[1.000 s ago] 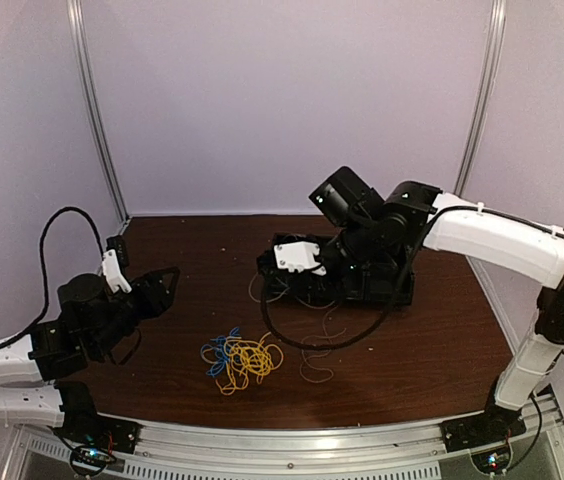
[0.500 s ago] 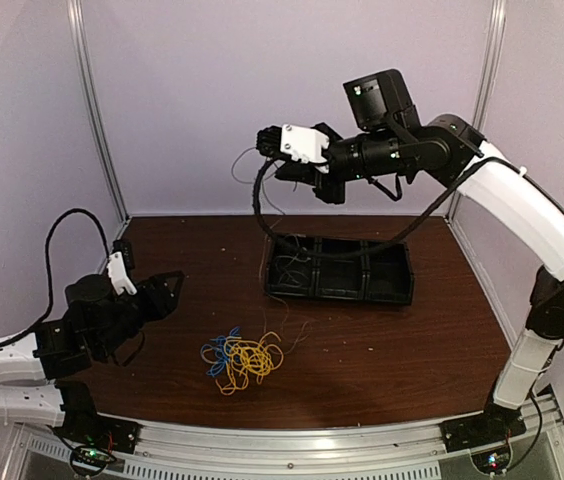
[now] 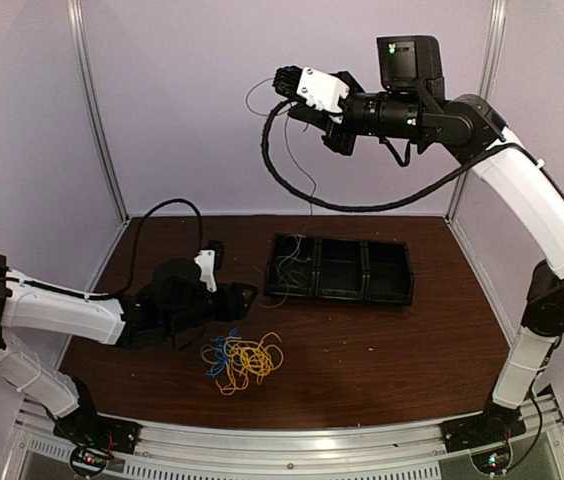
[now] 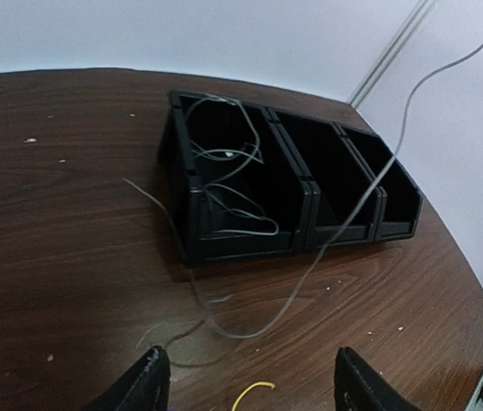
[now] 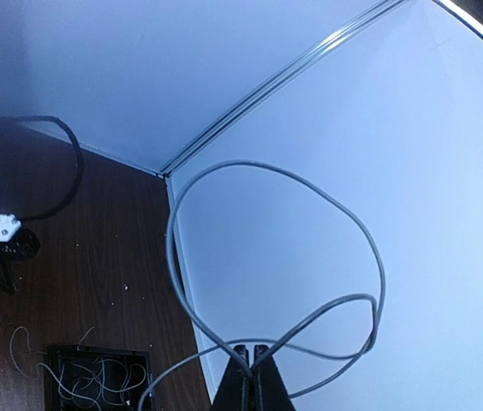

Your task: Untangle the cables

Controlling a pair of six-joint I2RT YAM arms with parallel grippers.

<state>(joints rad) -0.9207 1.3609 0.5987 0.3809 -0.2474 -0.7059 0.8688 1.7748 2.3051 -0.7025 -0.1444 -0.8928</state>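
Next, my left gripper grips the low bend [image 3: 276, 305] [image 4: 240, 336] of the pale grey cable, in front of the black tray.
My right gripper [image 3: 284, 78] is raised high above the table's back and is shut on a pale grey cable [image 5: 175, 282]. The cable loops above the fingers and trails down to the table [image 4: 327, 248]. Its lower end hangs just outside the left compartment of the black tray [image 3: 340, 295], where more grey cable [image 4: 233, 193] lies. A bundle of yellow and blue cables [image 3: 242, 358] lies at the front middle of the table. My left gripper [image 3: 242, 296] is open and empty, low over the table just behind the bundle. A yellow cable end [image 4: 254, 392] shows between its fingertips.
The black tray [image 4: 224, 248] has three compartments; the middle and right ones look empty. A thick black robot cable [image 3: 292, 180] hangs in a loop from the right arm above the tray. The frame posts and pale walls stand at the back.
My right gripper has lifted the grey cable from the tray to high above the table. My left arm has reached forward and to the right, up to the yellow and blue bundle.
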